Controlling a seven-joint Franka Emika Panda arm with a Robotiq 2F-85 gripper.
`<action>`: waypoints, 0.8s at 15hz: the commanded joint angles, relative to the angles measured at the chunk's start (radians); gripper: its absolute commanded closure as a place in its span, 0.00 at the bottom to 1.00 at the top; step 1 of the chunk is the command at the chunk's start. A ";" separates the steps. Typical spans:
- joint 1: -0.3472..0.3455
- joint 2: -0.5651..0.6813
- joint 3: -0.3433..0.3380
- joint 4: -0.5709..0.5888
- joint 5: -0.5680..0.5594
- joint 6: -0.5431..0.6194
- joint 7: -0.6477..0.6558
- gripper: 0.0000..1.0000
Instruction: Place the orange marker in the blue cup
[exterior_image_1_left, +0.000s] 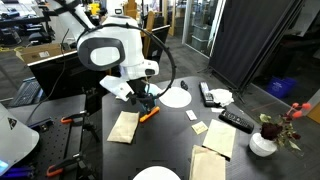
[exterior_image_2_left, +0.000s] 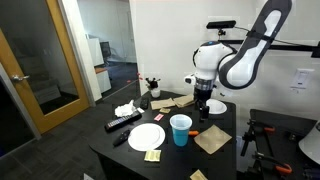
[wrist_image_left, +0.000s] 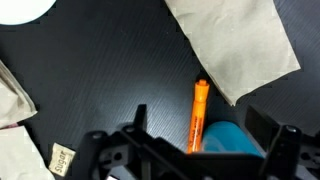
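Observation:
Next, the gripper moves down to the middle of the orange marker's body (exterior_image_1_left: 149, 115) (wrist_image_left: 198, 121) and closes there, so the end beside the brown napkin stays free.
The orange marker (wrist_image_left: 198, 113) lies flat on the black table, between the two spread fingers of my gripper (wrist_image_left: 200, 128). The gripper is open and holds nothing. The blue cup (wrist_image_left: 233, 139) shows at the bottom edge of the wrist view, right beside the marker's lower end and partly hidden by the gripper body. In both exterior views the gripper (exterior_image_1_left: 140, 99) (exterior_image_2_left: 203, 106) hangs low over the table just above the marker (exterior_image_1_left: 148, 115) (exterior_image_2_left: 193, 133). The cup (exterior_image_2_left: 180, 128) stands upright near the marker.
Brown paper napkins (exterior_image_1_left: 123, 127) (exterior_image_2_left: 212, 140) (wrist_image_left: 235, 45) lie around the marker. White plates (exterior_image_1_left: 177, 97) (exterior_image_2_left: 146, 137) sit on the table. Remote controls (exterior_image_1_left: 236, 121) (exterior_image_2_left: 122, 123), a flower pot (exterior_image_1_left: 265, 140) and a small paper tag (wrist_image_left: 62, 158) are also there.

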 joint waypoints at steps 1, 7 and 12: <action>-0.008 0.021 0.018 -0.013 -0.007 0.042 0.026 0.00; 0.001 0.081 0.045 0.006 -0.009 0.074 0.027 0.00; 0.015 0.138 0.038 0.026 -0.027 0.118 0.036 0.00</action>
